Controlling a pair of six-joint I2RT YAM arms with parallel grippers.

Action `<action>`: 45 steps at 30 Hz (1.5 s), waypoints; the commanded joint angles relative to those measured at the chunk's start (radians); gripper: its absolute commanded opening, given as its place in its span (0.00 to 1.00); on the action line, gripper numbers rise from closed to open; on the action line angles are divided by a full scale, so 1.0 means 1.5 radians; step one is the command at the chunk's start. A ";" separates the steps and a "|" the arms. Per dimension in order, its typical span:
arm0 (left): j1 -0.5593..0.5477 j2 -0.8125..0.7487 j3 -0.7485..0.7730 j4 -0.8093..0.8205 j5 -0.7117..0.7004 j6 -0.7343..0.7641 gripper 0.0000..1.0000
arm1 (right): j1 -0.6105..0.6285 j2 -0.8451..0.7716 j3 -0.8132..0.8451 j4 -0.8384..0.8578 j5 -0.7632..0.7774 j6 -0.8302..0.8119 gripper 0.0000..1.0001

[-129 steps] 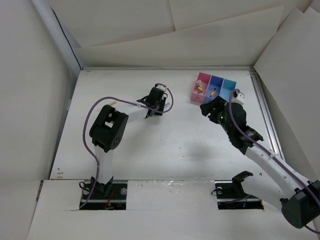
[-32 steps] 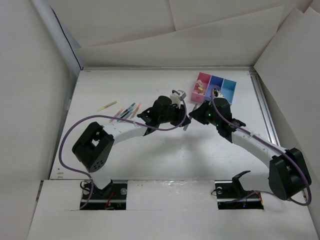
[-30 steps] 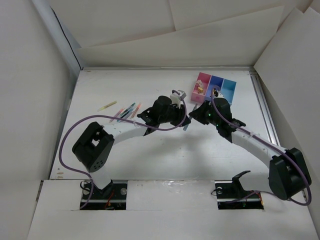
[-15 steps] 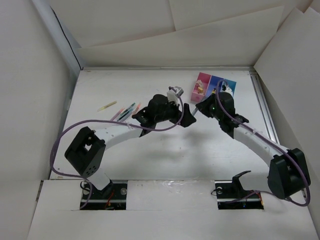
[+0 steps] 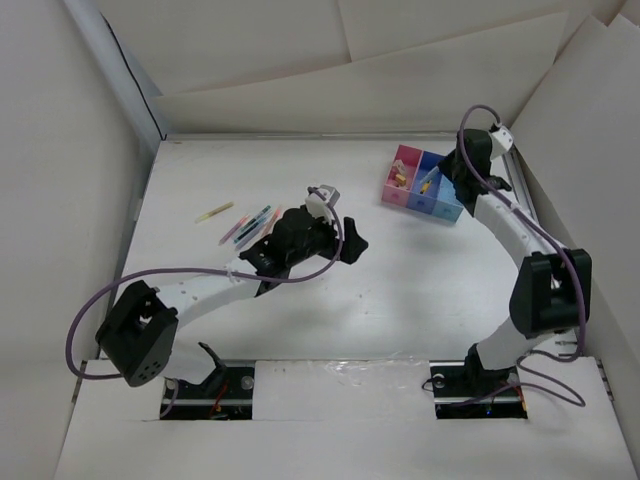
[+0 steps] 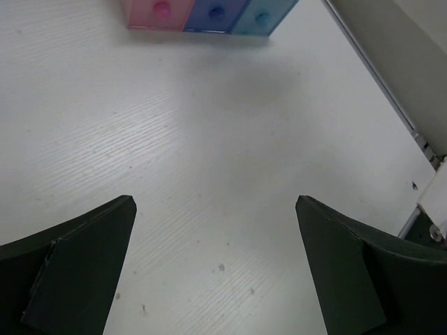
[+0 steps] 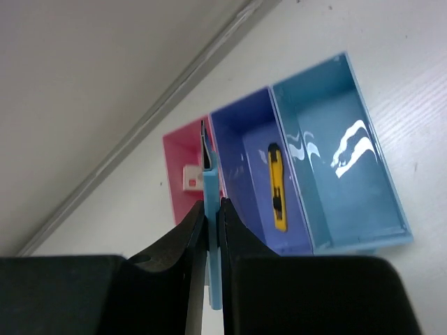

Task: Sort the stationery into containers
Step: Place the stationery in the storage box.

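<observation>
The robot's left gripper will next go to the orange pen, the nearest one in the group of pens, and close on the orange pen's body [image 5: 268, 227].
The containers are three joined bins at the back right: pink [image 5: 402, 172], dark blue [image 5: 427, 186] and light blue [image 5: 452, 207]. My right gripper [image 7: 211, 208] hangs above them, shut on a thin light-blue stationery piece [image 7: 211, 178] that points at the wall between the pink bin [image 7: 183, 155] and the dark blue bin [image 7: 246, 146]. A yellow item [image 7: 277, 187] lies in the dark blue bin and a small white block [image 7: 189, 176] in the pink one. The light blue bin [image 7: 349, 174] shows nothing inside. My left gripper [image 6: 215, 209] is open and holds nothing, high over bare table. Several pens [image 5: 247, 222] lie to its left.
A metal rail [image 5: 527, 225] runs along the table's back edge, close behind the bins. White boards wall in the back and sides. One yellow pen [image 5: 214, 212] lies apart from the others. The right arm [image 5: 520, 240] arches over the table's right side.
The two grippers met mid-table; my left opened and drew back to the left. My right arm swung up and back with the light-blue piece to above the bins.
</observation>
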 commanded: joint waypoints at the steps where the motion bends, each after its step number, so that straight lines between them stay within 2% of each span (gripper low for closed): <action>1: -0.002 -0.046 -0.023 0.038 -0.083 0.019 1.00 | -0.009 0.065 0.093 -0.027 0.069 -0.020 0.00; 10: -0.002 -0.119 -0.074 0.054 -0.145 0.026 1.00 | -0.015 0.240 0.231 -0.066 0.102 -0.045 0.00; 19: -0.002 -0.154 -0.095 0.060 -0.174 0.006 1.00 | -0.003 0.289 0.246 -0.066 0.116 -0.057 0.02; 20: -0.002 -0.154 -0.095 0.060 -0.174 0.006 1.00 | -0.002 0.289 0.246 -0.066 0.116 -0.057 0.11; 21: -0.002 -0.154 -0.095 0.066 -0.174 0.006 1.00 | -0.002 0.289 0.246 -0.066 0.116 -0.057 0.11; 22: -0.002 -0.154 -0.101 0.066 -0.174 0.006 1.00 | -0.002 0.281 0.238 -0.066 0.109 -0.057 0.26; 25: -0.002 -0.160 -0.101 0.066 -0.180 0.000 1.00 | 0.004 0.256 0.230 -0.060 0.109 -0.057 0.46; 30: -0.002 -0.174 -0.107 0.066 -0.205 -0.007 1.00 | 0.004 0.199 0.207 -0.060 0.087 -0.057 0.65; 32: -0.002 -0.193 -0.107 0.060 -0.221 -0.013 1.00 | 0.004 0.159 0.191 -0.068 0.080 -0.057 0.69; 35: -0.002 -0.208 -0.113 0.052 -0.244 -0.019 1.00 | 0.019 0.080 0.140 -0.062 0.060 -0.039 0.70; 37: -0.002 -0.216 -0.113 0.044 -0.265 -0.019 1.00 | 0.042 0.034 0.097 -0.050 0.039 -0.021 0.70; 38: -0.002 -0.216 -0.113 0.035 -0.273 -0.019 1.00 | 0.053 -0.012 0.048 -0.041 0.023 -0.015 0.66; 39: -0.002 -0.224 -0.113 0.027 -0.286 -0.027 1.00 | 0.063 -0.033 0.023 -0.025 0.004 -0.009 0.52; 41: -0.002 -0.224 -0.113 0.001 -0.328 -0.036 1.00 | 0.102 -0.069 -0.044 -0.008 -0.034 0.000 0.36; 43: -0.002 -0.224 -0.101 -0.021 -0.351 -0.058 1.00 | 0.133 -0.109 -0.081 0.001 -0.041 0.008 0.11; 45: -0.002 -0.230 -0.101 -0.037 -0.351 -0.058 1.00 | 0.180 -0.137 -0.124 0.001 -0.041 0.015 0.04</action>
